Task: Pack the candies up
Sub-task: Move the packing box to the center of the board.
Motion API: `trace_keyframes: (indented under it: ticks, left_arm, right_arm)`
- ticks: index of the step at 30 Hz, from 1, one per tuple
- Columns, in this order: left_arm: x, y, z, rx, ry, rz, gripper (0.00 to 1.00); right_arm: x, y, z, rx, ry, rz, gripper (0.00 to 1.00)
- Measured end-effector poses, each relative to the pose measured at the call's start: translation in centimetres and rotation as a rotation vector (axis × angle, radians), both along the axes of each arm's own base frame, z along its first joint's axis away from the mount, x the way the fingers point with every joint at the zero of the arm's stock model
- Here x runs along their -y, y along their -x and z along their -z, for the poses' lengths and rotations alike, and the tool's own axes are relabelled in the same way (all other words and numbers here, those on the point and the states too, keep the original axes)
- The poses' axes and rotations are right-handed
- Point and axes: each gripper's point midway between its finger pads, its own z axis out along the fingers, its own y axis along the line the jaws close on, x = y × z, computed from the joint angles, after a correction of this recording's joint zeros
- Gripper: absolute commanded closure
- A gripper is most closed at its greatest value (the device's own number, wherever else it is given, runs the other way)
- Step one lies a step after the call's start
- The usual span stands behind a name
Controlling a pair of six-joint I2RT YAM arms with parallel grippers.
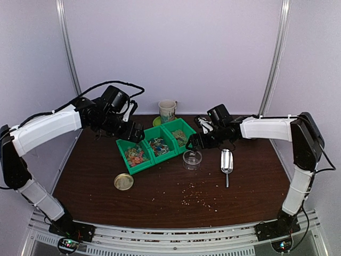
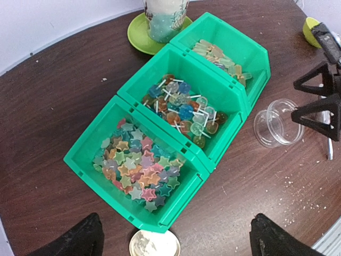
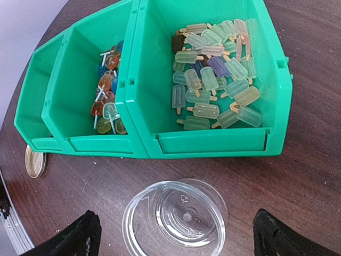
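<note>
The clear jar is right by my open right gripper and still stands close to the green tray. My right gripper needs to take the jar next and move it away from the tray; it's too early to go for the metal scoop's handle (image 1: 227, 176).
Three joined green bins (image 1: 157, 148) hold the candies: star pieces (image 2: 139, 168) in the left bin, lollipop pieces (image 2: 184, 109) in the middle one, popsicle pieces (image 3: 216, 74) in the right one. An empty clear jar (image 3: 178, 218) stands upright just in front of the right bin. A round tan lid (image 2: 154, 245) lies in front of the left bin. My left gripper (image 2: 176, 237) is open and empty above the front of the star bin. My right gripper (image 3: 176, 234) is open and empty, its fingers on either side of the jar and above it.
A metal scoop (image 1: 227, 161) lies right of the jar (image 1: 192, 158). A patterned cup (image 1: 167, 111) on a green saucer stands behind the bins. Tiny crumbs (image 1: 196, 198) are scattered on the dark wood table toward the front. White walls close the back and sides.
</note>
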Motion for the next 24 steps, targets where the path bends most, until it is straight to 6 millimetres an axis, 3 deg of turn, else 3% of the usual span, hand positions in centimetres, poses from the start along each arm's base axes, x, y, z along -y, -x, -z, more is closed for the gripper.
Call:
trace_keyframes:
  ticks: [4,7,15,20,24]
  left_arm:
    - [-0.8,0.6,-2.3,0.066,-0.001,0.038,0.02]
    - [-1.5,1.0,-2.9,0.107,0.008,0.045,0.02]
    - [-3.9,-0.1,-0.3,0.044,0.054,-0.005,0.02]
    - [-3.9,-1.0,-0.1,0.012,0.126,-0.017,0.02]
    - [-3.5,-0.8,0.2,0.000,0.144,-0.004,0.02]
  right_arm:
    - [-0.9,-0.9,0.3,-0.008,-0.010,-0.018,0.02]
    - [-1.6,-1.4,0.6,-0.013,-0.016,-0.040,0.03]
    - [-2.1,-0.6,2.6,-0.075,-0.022,-0.085,0.06]
    - [-2.4,0.2,2.9,-0.093,-0.036,-0.127,0.07]
    - [-2.3,2.0,4.5,-0.145,-0.039,-0.157,0.09]
